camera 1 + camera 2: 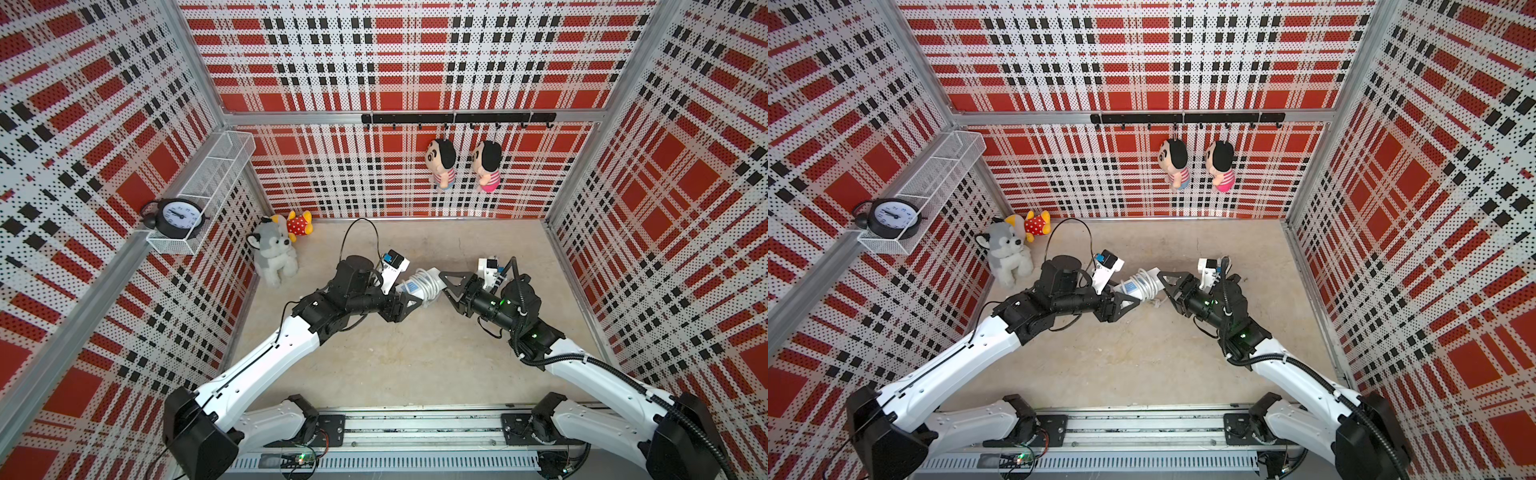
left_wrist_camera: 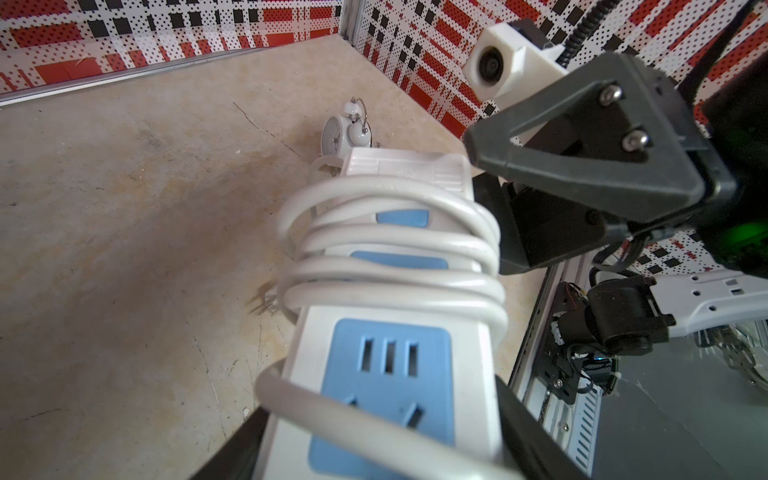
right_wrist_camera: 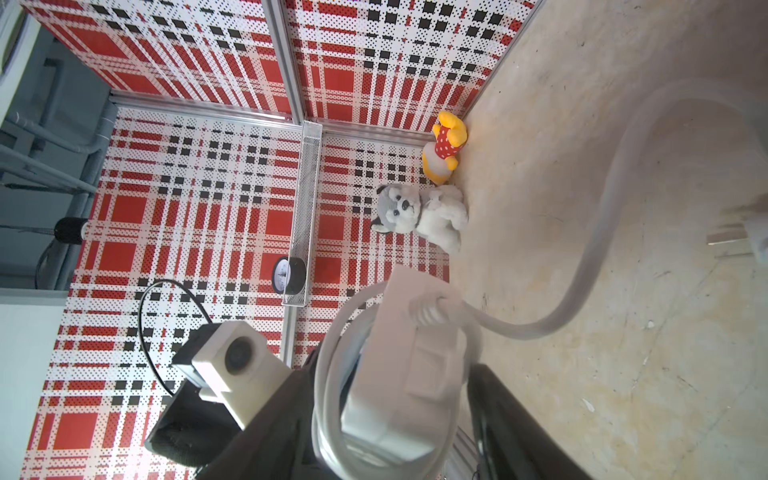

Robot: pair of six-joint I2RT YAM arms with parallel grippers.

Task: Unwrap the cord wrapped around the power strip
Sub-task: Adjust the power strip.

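Observation:
My left gripper has a cord loop crossing the power strip between its fingers, so it should back off and pinch only the power strip's socket end (image 1: pixel 412 300).
The power strip (image 1: pixel 415 286) (image 1: pixel 1133 287), white with blue socket panels (image 2: pixel 386 374), hangs above the middle of the floor between both grippers. The white cord (image 1: pixel 431 282) (image 2: pixel 395 253) is coiled around its middle in several loops. My left gripper (image 1: pixel 405 293) (image 2: pixel 382 440) is shut on the socket end, a finger on each long side. My right gripper (image 1: pixel 442 286) (image 3: pixel 390 415) clamps the opposite end where the cord leaves the strip (image 3: pixel 432 309). A loose length of cord (image 3: pixel 602 232) curves away to the plug (image 3: pixel 739 241), which hangs below the strip.
A small white alarm clock (image 2: pixel 338 133) stands on the floor beyond the strip. A husky plush (image 1: pixel 272 253) and a yellow plush (image 1: pixel 297 222) lie in the back left corner. A wire basket (image 1: pixel 208 183) holds a black clock (image 1: pixel 176 216). Two dolls (image 1: pixel 442 162) hang from the back wall.

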